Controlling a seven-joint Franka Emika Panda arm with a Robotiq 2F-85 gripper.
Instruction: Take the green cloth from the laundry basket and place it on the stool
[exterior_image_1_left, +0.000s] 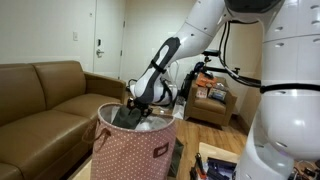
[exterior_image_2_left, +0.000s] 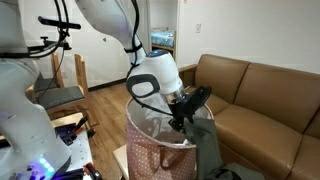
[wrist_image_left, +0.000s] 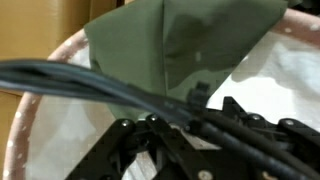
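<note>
The robot's gripper will grip that inside end (wrist_image_left: 182, 76) of the green cloth, which hangs over the basket's rim with its end still inside, and lift it over toward the sofa.
The laundry basket (exterior_image_1_left: 135, 150) is a round pinkish-red hamper with white dots and a white lining; it shows in both exterior views (exterior_image_2_left: 155, 155), and its rim shows in the wrist view (wrist_image_left: 28, 110). The green cloth (exterior_image_2_left: 205, 145) hangs from my gripper (exterior_image_2_left: 185, 108) and drapes over the basket's rim on the sofa side. In an exterior view it is a dark flap (exterior_image_1_left: 124, 116) under the gripper (exterior_image_1_left: 136, 102). In the wrist view the cloth (wrist_image_left: 170, 45) stretches out from the jaws (wrist_image_left: 195, 100), which seem shut on it. A stool is in view under the basket.
A brown leather sofa (exterior_image_1_left: 40, 95) (exterior_image_2_left: 260, 90) stands beside the basket. A chair (exterior_image_2_left: 62, 95) is on the wooden floor behind the arm. A cluttered surface (exterior_image_1_left: 215, 160) lies near the robot's base. A box with items (exterior_image_1_left: 210, 95) stands at the back.
</note>
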